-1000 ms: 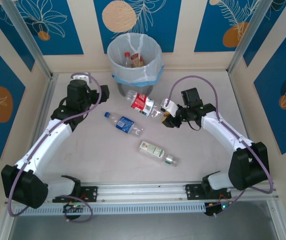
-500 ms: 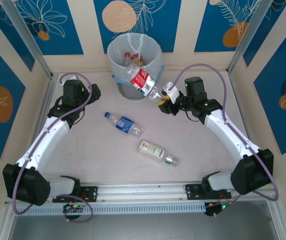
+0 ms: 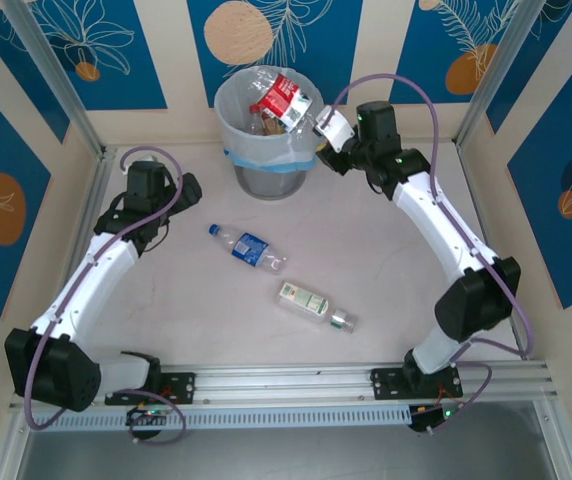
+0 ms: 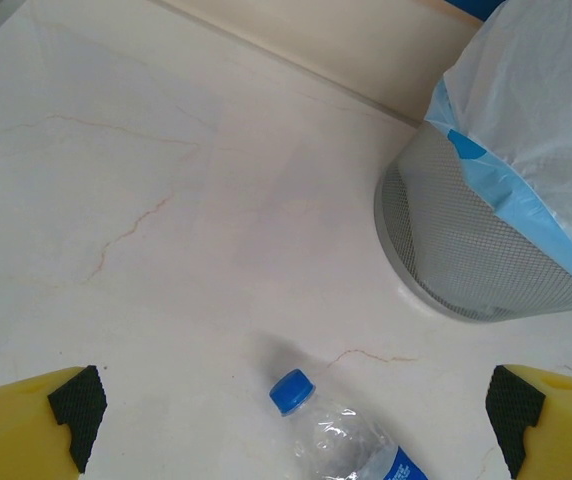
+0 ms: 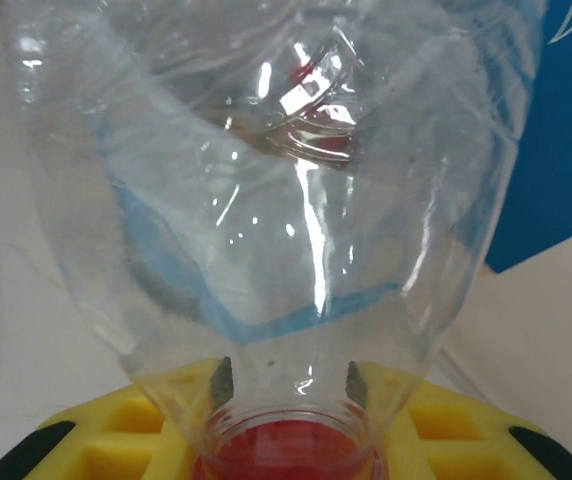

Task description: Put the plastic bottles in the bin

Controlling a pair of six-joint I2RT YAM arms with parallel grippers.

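Note:
My right gripper needs to let go of the clear red-labelled bottle on top of the other bottle inside the white-bagged bin [image 3: 272, 116] [image 5: 291, 135].
The bin [image 3: 234, 140], grey with a white bag, stands at the back of the table. Over its opening my right gripper [image 3: 318, 125] holds a clear red-labelled bottle [image 3: 284, 98] by the neck. In the right wrist view the gripper [image 5: 288, 385] is shut on the bottle [image 5: 286, 200] just above its red cap. A blue-labelled bottle [image 3: 247, 247] and a green-white bottle [image 3: 311, 303] lie on the table. My left gripper [image 3: 178, 200] hangs open left of the bin. In the left wrist view this gripper [image 4: 294, 420] is wide open above the blue-capped bottle [image 4: 351, 445], with the bin [image 4: 486, 250] at right.
Another bottle [image 3: 258, 118] lies inside the bin. Walls with metal posts close in the table on three sides. A rail [image 3: 286, 385] runs along the near edge between the arm bases.
My right gripper has lifted the red-labelled bottle from the table beside the bin up over the bin's opening. The left gripper drew back slightly to the left.

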